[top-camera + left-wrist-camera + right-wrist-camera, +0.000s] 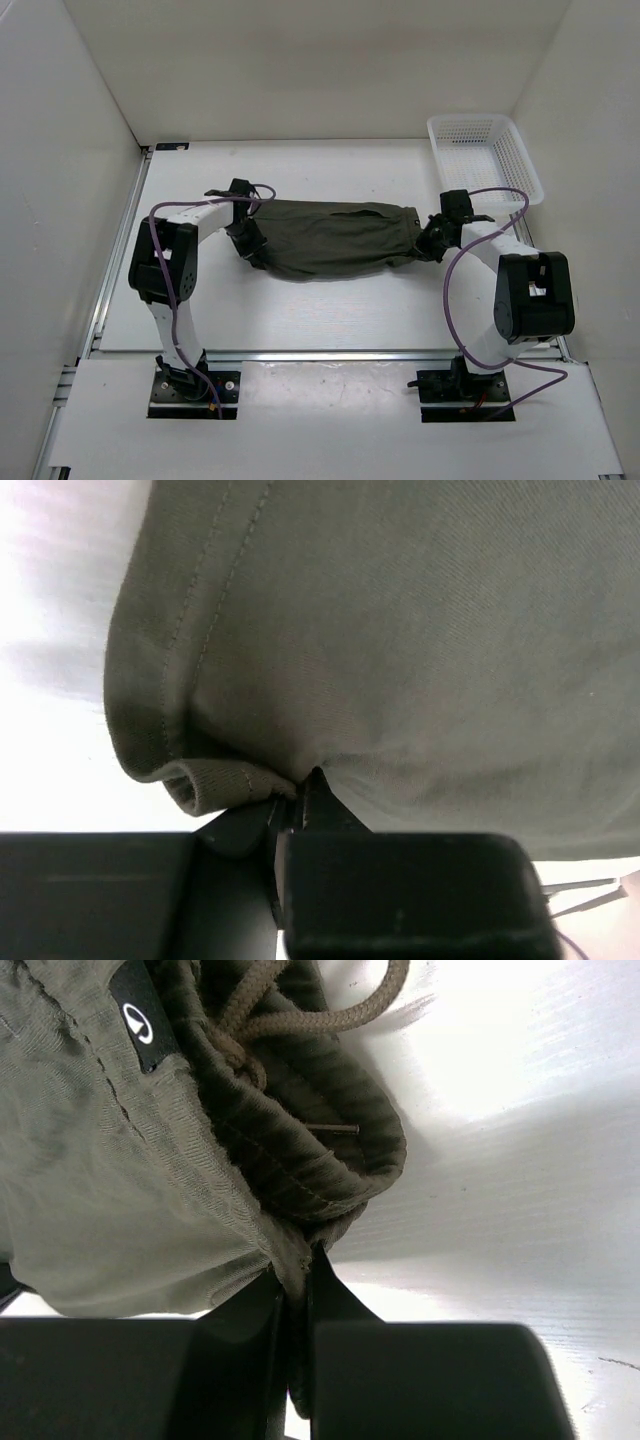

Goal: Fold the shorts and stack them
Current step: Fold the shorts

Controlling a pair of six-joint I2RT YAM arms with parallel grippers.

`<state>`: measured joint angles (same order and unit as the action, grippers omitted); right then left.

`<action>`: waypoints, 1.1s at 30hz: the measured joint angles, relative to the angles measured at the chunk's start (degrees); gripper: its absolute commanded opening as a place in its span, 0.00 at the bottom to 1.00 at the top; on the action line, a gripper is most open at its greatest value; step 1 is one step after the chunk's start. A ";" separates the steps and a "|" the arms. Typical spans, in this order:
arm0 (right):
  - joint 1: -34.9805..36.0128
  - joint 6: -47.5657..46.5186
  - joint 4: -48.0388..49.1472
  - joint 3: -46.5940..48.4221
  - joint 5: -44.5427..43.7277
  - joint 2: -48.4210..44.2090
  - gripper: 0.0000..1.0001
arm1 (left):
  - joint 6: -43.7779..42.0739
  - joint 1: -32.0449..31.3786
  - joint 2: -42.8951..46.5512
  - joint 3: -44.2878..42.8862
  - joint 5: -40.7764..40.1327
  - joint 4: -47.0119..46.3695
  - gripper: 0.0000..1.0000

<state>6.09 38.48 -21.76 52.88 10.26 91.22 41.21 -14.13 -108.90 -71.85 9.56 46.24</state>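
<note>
My right gripper is pinching the waistband near its corner. I should open it and take the waistband close to the black label [145,1018] before folding toward the hem.
The dark olive-green shorts [330,240] hang stretched sideways between my two grippers over the middle of the table. My left gripper [250,247] is shut on the hem end at the left; the left wrist view shows the hem [215,780] pinched at the fingertips [298,798]. My right gripper [428,243] is shut on the waistband end at the right. The right wrist view shows the ribbed waistband [310,1150], the drawstring [300,1010] and a black label [140,1015] just above the closed fingertips [300,1275].
A white plastic mesh basket [484,155] stands at the back right corner, just behind the right arm. White walls enclose the table on the left, back and right. Purple cables loop off both arms.
</note>
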 measured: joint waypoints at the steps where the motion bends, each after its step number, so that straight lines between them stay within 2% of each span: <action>1: 0.00 -0.07 -0.13 -0.02 -0.02 -0.11 0.00 | -0.11 0.09 -0.17 -0.22 0.00 0.02 0.11; 6: 0.02 -0.81 -1.16 -0.07 -0.02 -0.79 0.00 | -1.03 2.73 1.20 0.13 -0.31 0.39 0.11; 12: 0.79 -1.51 -1.86 -0.55 1.75 -4.33 0.00 | -2.21 8.79 14.53 3.74 -1.16 2.84 0.11; 16: 1.53 -1.64 -1.86 -4.11 3.45 -8.17 0.00 | -2.78 9.70 22.47 8.90 -1.27 3.39 0.11; 19: 2.14 -1.57 -2.27 -8.13 3.82 -11.37 0.00 | -2.69 9.64 24.98 14.93 -1.25 3.89 0.11; 20: 2.71 -1.53 -2.54 -9.90 3.80 -12.83 0.08 | -2.54 9.40 25.24 17.00 -1.29 4.55 0.12; 21: 3.39 -1.46 -2.73 -11.87 3.74 -14.49 0.20 | -2.25 8.50 25.24 18.38 -1.49 5.40 0.20; 22: 3.89 -1.22 -3.39 -13.55 3.63 -16.09 0.37 | -2.23 7.82 25.22 19.12 -1.68 6.14 0.28; 23: 4.37 -1.33 -4.44 -15.19 3.41 -17.75 0.70 | -2.12 6.93 25.22 19.41 -1.66 6.88 0.46; 24: 4.59 -1.25 -5.79 -16.35 3.10 -19.19 0.80 | -2.23 6.16 25.22 19.37 -1.68 7.19 0.49; 25: 4.70 -1.38 -7.19 -17.05 2.29 -20.28 0.86 | -2.23 5.57 25.20 19.06 -1.64 7.43 0.62; 26: 4.76 -1.81 -8.81 -17.18 1.29 -21.18 0.93 | -2.36 5.29 24.96 18.43 -1.86 7.85 0.64; 27: 4.76 -2.05 -9.66 -17.18 0.50 -21.90 0.96 | -2.56 5.27 24.74 17.53 -2.23 8.24 0.79; 28: 4.79 -2.56 -10.32 -17.09 -0.35 -22.60 0.98 | -2.86 5.29 24.55 16.37 -2.99 8.68 0.86; 32: 4.81 -4.31 -12.63 -15.02 -2.75 -22.97 1.00 | -3.28 5.33 24.24 9.66 -5.68 10.47 0.87; 33: 4.81 -4.61 -12.55 -13.97 -3.13 -22.14 0.96 | -3.45 5.33 24.20 7.93 -6.32 10.58 0.87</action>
<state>10.90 33.87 -34.30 38.92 7.14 69.08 37.76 -8.80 -84.71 -63.92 3.25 56.82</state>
